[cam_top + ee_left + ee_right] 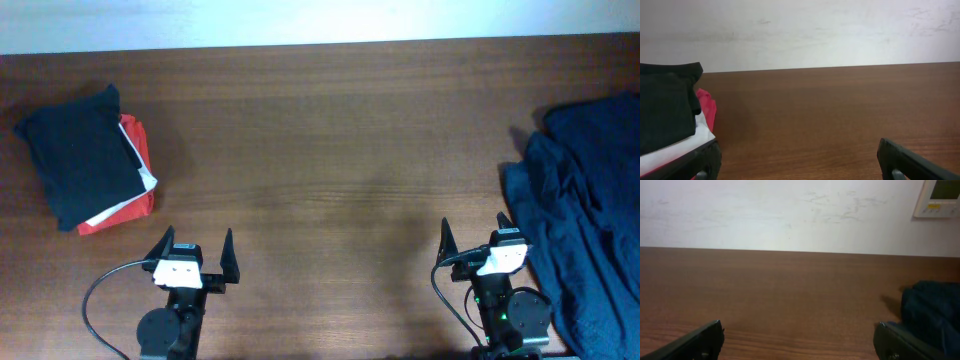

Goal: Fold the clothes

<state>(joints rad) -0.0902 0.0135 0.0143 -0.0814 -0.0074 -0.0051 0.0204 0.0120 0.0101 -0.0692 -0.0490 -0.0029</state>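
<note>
The robot's right gripper should next go to the navy-blue heap of clothes and close on the heap's edge point(513, 182) point(895, 325) that faces the middle of the table.
A rumpled heap of dark navy-blue clothes point(590, 210) lies at the table's right edge; its far end shows at the right in the right wrist view point(932, 311). My right gripper point(473, 240) is open and empty at the front, just left of the heap, its right finger close to the fabric. It also shows in the right wrist view point(799, 342). My left gripper point(195, 246) is open and empty at the front left. It also shows in the left wrist view point(799, 160).
A folded stack point(85, 160) with a black garment on top of white and red ones sits at the far left; it also shows in the left wrist view point(667, 115). A white wall stands behind the brown wooden table point(330, 160).
</note>
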